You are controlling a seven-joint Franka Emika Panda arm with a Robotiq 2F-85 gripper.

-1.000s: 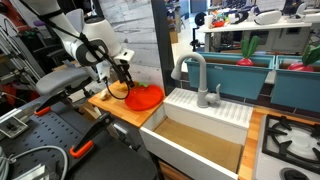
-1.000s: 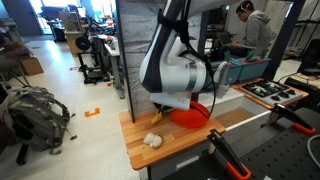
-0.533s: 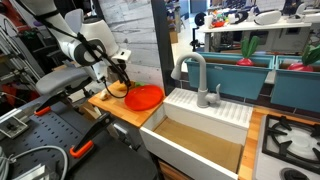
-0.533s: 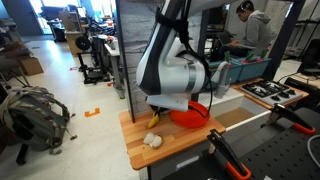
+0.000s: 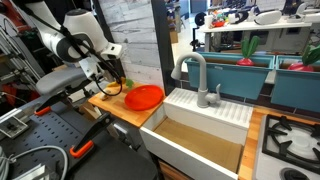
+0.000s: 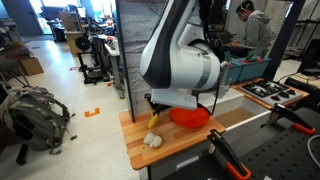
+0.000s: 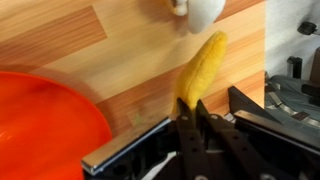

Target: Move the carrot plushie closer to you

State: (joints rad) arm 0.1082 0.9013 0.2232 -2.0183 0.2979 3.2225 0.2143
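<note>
Next, my gripper lets go of the carrot plushie on the wooden counter's front edge (image 5: 115,103), between the small white object and the red-orange plate. The carrot now hangs just above the counter.
My gripper (image 7: 188,108) is shut on one end of the carrot plushie (image 7: 203,62), a tapered yellow-orange soft toy that points away from the jaws over the wooden counter (image 7: 60,40). Its green tuft shows beside the gripper. In an exterior view the carrot (image 6: 153,118) hangs below the gripper (image 6: 153,108), just above the counter (image 6: 180,148) and beside the red-orange plate (image 6: 190,116). The gripper (image 5: 117,86) also shows at the left of the plate (image 5: 143,97).
A small white object (image 6: 153,141) lies on the counter near its front edge and shows in the wrist view (image 7: 205,10). A white sink (image 5: 200,135) with a grey faucet (image 5: 195,75) adjoins the counter. Teal bins (image 5: 240,70) hold red vegetables.
The gripper has risen and moved away from the plate with the carrot plushie in it. The plate and the white object have not moved.
</note>
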